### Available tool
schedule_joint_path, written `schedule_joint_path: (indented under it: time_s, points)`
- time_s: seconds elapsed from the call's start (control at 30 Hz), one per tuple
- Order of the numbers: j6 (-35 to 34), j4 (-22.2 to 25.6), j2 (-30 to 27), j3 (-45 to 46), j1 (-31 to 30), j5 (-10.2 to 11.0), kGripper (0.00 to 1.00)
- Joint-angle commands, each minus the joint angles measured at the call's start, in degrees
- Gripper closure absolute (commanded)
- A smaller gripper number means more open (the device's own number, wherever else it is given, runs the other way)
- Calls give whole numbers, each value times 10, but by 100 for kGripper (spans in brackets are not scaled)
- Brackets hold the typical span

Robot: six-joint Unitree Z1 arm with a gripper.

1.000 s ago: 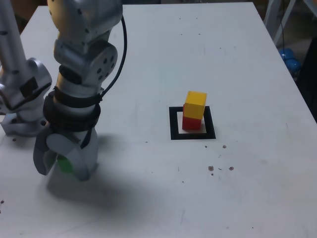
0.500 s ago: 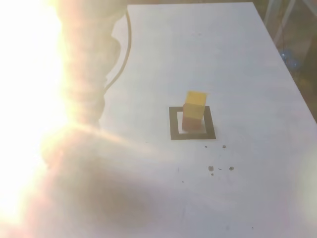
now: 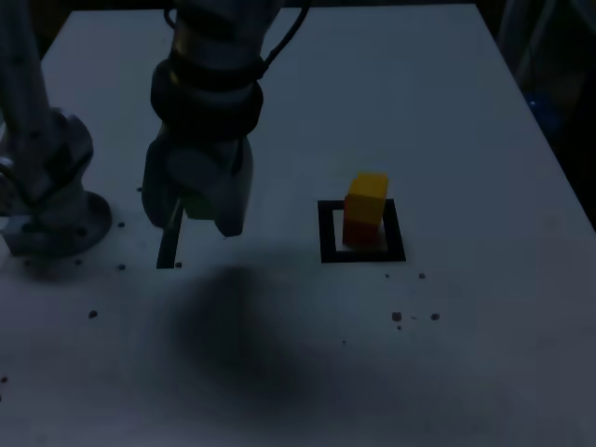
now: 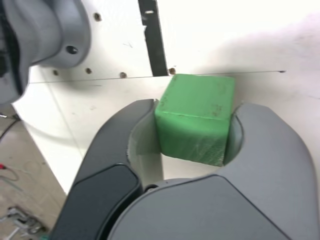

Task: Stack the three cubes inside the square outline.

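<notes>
The green cube, now lifted off the white table, will be released by my gripper on top of the yellow cube (image 3: 370,173), squarely over the red one.
The wrist view shows the green cube (image 4: 196,117) clamped between the two grey fingers of my gripper (image 4: 197,116), lifted off the white table. In the dim exterior view my gripper (image 3: 196,216) hangs above the table, to the left of the square outline (image 3: 326,233); the green cube itself is partly hidden there by the fingers. Inside the outline the yellow cube (image 3: 368,198) sits on the red cube (image 3: 357,233), the yellow one turned slightly.
A narrow black strip (image 3: 169,248) lies on the table just below my gripper and also shows as the black strip (image 4: 152,35) in the wrist view. A grey arm base (image 3: 47,186) stands at the exterior view's left. Dark specks (image 3: 410,317) dot the table front.
My gripper shut on the green cube, rose from the front left and moved back and right toward the outline. The picture flared bright, then went dark.
</notes>
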Motion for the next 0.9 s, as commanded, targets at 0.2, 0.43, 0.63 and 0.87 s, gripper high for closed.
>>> schedule_joint_path:
  time_s: [0.2,0.43,0.63,0.87]
  points:
    - [88,75,53,-139,65,12,68]
    - [162,98,92,-217,96,13,68]
    - [217,101,120,-263,114,23,68]
    - [258,103,148,-307,135,34,68]
